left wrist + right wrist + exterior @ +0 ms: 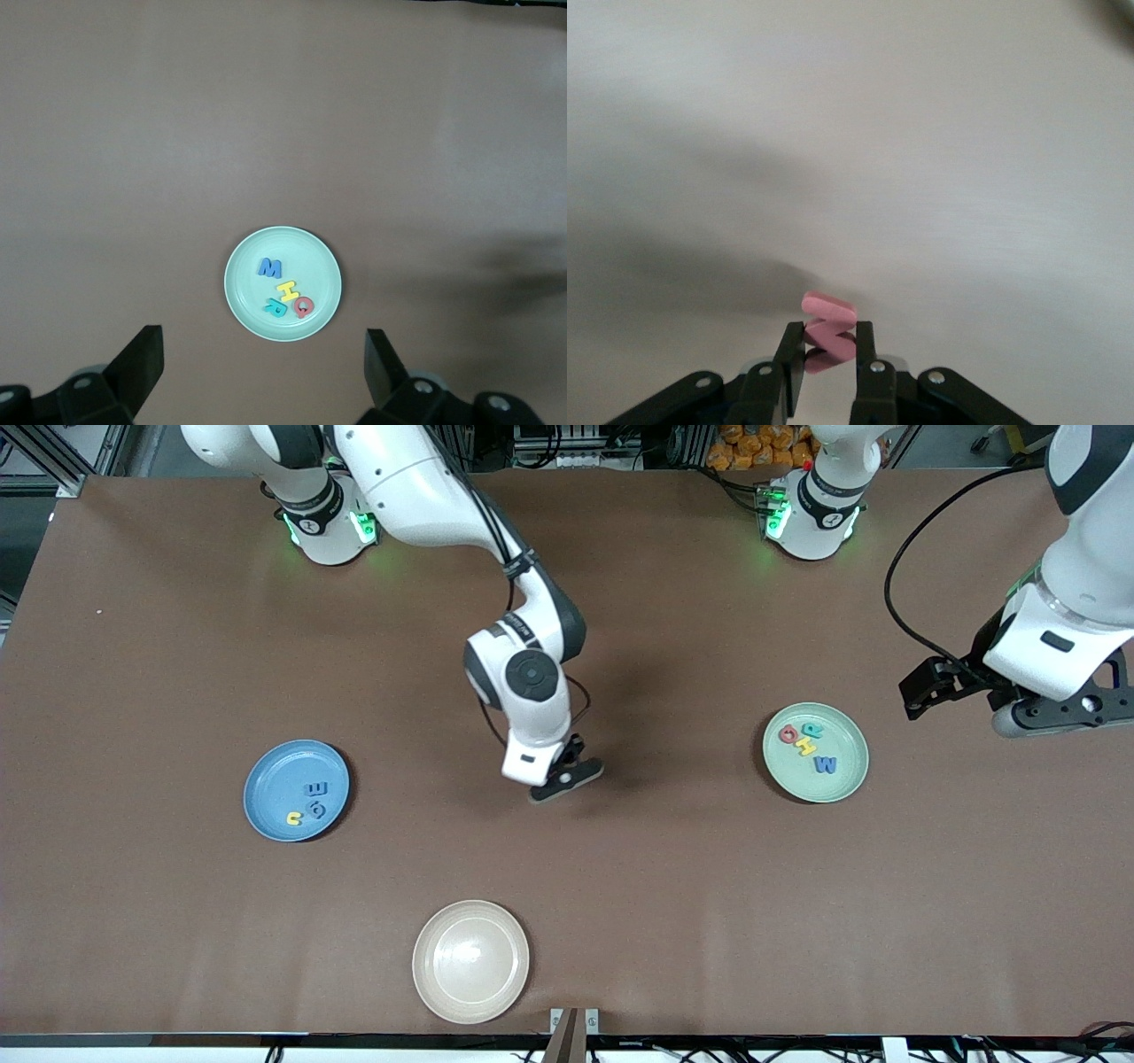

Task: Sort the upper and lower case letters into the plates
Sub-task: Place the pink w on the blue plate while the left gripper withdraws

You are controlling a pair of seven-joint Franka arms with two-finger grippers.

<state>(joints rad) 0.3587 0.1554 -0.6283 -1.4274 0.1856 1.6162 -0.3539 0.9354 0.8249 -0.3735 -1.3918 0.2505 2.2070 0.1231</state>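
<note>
The red w will go down on the blue plate [290, 794] beside the blue m, put there by my right gripper. The red w is now low between the two plates.
My right gripper [830, 331] [568, 777] is shut on the pink w [828, 307], low over the middle of the table between the blue and green plates. The front view hides this letter under the hand. The blue plate [273, 778], toward the right arm's end, holds a blue m [315, 788], a blue g [316, 809] and a yellow u [293, 817]. The pale green plate [847, 737] [246, 294], toward the left arm's end, holds a red Q [788, 734], teal R [812, 730], yellow H [804, 747] and blue W [825, 764]. My left gripper [264, 356] [1067, 708] waits open, high beside the green plate.
A cream-beige plate [427, 958] with nothing in it lies near the table's front edge, nearer to the front camera than the right gripper. The brown table top [673, 886] is bare around the plates.
</note>
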